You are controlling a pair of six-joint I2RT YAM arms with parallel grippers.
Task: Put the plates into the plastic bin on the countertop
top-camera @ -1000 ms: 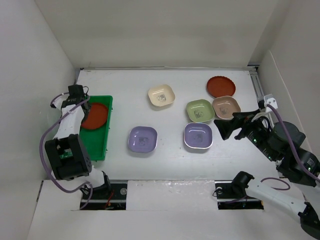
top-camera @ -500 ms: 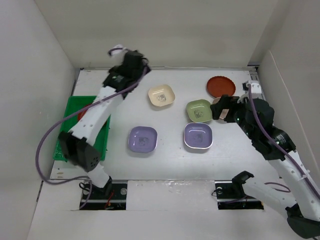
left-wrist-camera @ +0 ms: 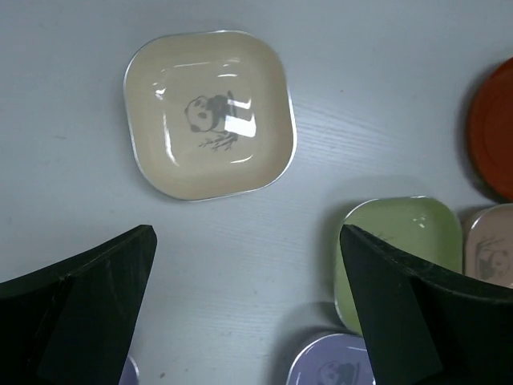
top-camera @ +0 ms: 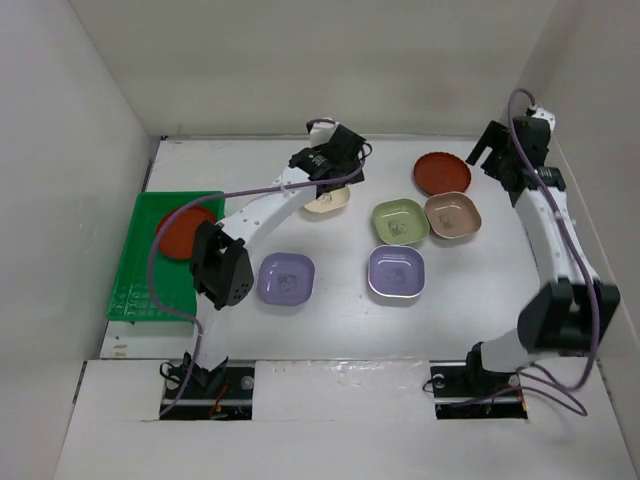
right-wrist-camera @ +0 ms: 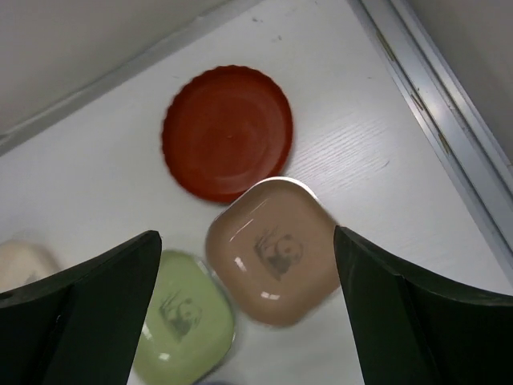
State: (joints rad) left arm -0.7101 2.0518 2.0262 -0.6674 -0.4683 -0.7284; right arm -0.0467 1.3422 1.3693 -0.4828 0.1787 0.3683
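I need to use my right gripper to grab the rail-side rim [top-camera: 469,180] [right-wrist-camera: 290,146] of the second red-brown plate, just behind the tan-pink plate.
The green plastic bin [top-camera: 140,290] lies at the left and holds one red-brown plate [top-camera: 183,233]. My left gripper [top-camera: 335,165] is open and empty above the cream plate [top-camera: 328,203], which also shows in the left wrist view [left-wrist-camera: 210,114]. My right gripper [top-camera: 497,150] is open and empty, high at the back right near the second red-brown plate [top-camera: 443,172]. The right wrist view shows that plate [right-wrist-camera: 228,132] and the tan-pink plate [right-wrist-camera: 272,250] below it. The light green plate [top-camera: 400,221], tan-pink plate [top-camera: 453,215] and two lavender plates [top-camera: 286,278] [top-camera: 397,272] lie on the white countertop [top-camera: 250,180].
A metal rail [right-wrist-camera: 433,104] runs along the countertop's right edge, close to the right gripper. White walls enclose the left, back and right sides. The light green and tan-pink plates touch or nearly touch each other.
My left arm has swung from the bin, leaving the red-brown plate there, to above the cream plate. My right arm has moved from the tan-pink plate back to the far right corner.
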